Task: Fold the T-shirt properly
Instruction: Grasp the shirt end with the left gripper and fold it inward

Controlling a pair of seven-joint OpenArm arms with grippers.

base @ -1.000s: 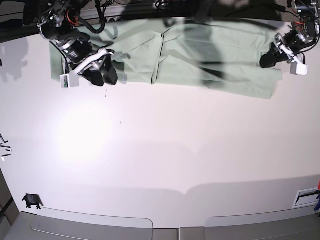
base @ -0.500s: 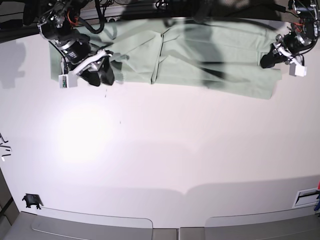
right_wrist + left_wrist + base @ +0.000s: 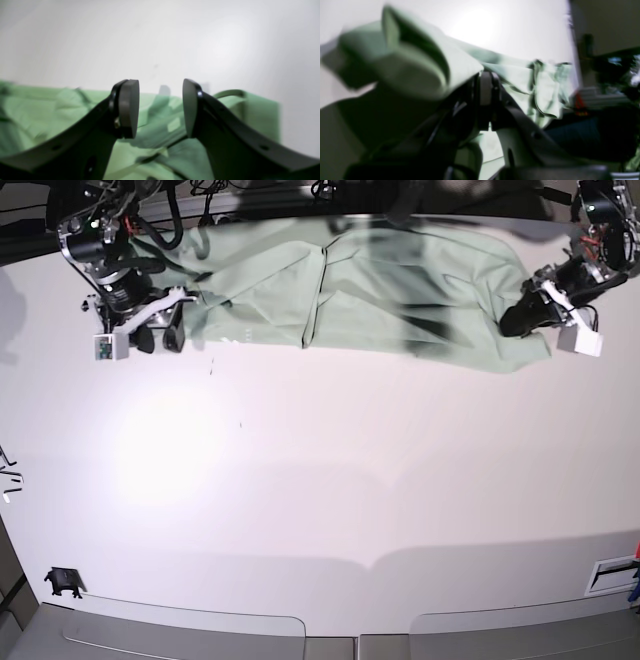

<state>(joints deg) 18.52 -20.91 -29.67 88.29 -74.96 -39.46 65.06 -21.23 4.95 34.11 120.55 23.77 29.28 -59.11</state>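
Next, I release the T-shirt's edge with my left gripper on the shirt's middle [image 3: 344, 290], just beside the raised crease.
The pale green T-shirt [image 3: 400, 280] lies spread along the table's far edge. My left gripper [image 3: 515, 320], at the right of the base view, is shut on the shirt's right-hand edge. In the left wrist view the fabric [image 3: 420, 70] bunches up and drapes over the closed fingertips [image 3: 486, 87]. My right gripper [image 3: 160, 338] stands open at the shirt's left end. Its two pads are well apart in the right wrist view, around [image 3: 160, 107], with the green cloth [image 3: 50, 110] just beneath them and nothing held.
The white table [image 3: 320, 480] stretches toward the camera. A small black object [image 3: 63, 582] sits near the front left corner. A white slotted part [image 3: 612, 575] is at the front right edge. Cables and dark gear line the back edge.
The left gripper has closed on the shirt's right edge and drawn that corner inward. The right gripper has moved left toward the shirt's left end, still open.
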